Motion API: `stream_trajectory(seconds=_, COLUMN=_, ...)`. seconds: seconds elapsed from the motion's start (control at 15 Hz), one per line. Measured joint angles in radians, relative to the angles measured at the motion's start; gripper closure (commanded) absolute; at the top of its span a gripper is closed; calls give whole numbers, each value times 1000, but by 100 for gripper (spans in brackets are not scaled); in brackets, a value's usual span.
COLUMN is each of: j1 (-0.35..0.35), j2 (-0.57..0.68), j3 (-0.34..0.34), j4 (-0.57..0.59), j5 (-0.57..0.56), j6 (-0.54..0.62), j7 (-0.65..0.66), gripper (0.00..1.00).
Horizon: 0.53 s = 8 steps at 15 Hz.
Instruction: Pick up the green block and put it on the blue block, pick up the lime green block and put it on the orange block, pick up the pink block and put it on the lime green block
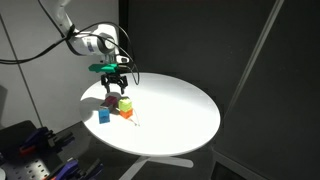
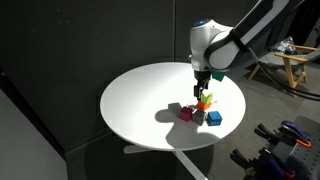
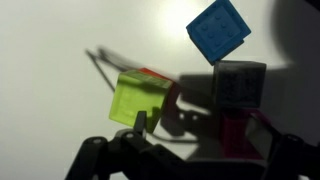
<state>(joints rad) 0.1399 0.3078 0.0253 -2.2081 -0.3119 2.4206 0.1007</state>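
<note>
My gripper is to move down next to the pink block beside the dark cube and close on the pink block's sides (image 1: 112,100) (image 3: 241,133).
The lime green block (image 3: 140,97) lies on the orange block (image 3: 155,73), of which only a sliver shows; in both exterior views the pair stands as a small stack (image 1: 126,104) (image 2: 207,100). The blue block (image 3: 218,30) (image 1: 104,115) (image 2: 214,118) sits alone on the table with nothing on top. A dark cube in shadow (image 3: 240,80), apparently the grey block, sits next to the pink block (image 3: 236,130) (image 2: 186,114). My gripper (image 3: 198,128) (image 1: 113,80) (image 2: 203,85) hangs open just above the blocks, holding nothing.
The blocks cluster near one edge of a round white table (image 1: 180,110) (image 2: 140,100). Dark curtains stand behind it. Equipment and cables lie on the floor beside the table (image 1: 35,150) (image 2: 285,145).
</note>
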Motion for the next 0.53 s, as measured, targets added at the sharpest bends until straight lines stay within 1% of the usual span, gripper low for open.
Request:
stream_trajectory(seconds=0.33, j1=-5, j2=-52, j3=26, j4=-46, j5=83, j6=-1, j7=-89, gripper=0)
stream_trajectory(seconds=0.53, j1=-5, j2=-69, j3=36, j4=-56, j5=128, j6=-3, j7=-106, gripper=0)
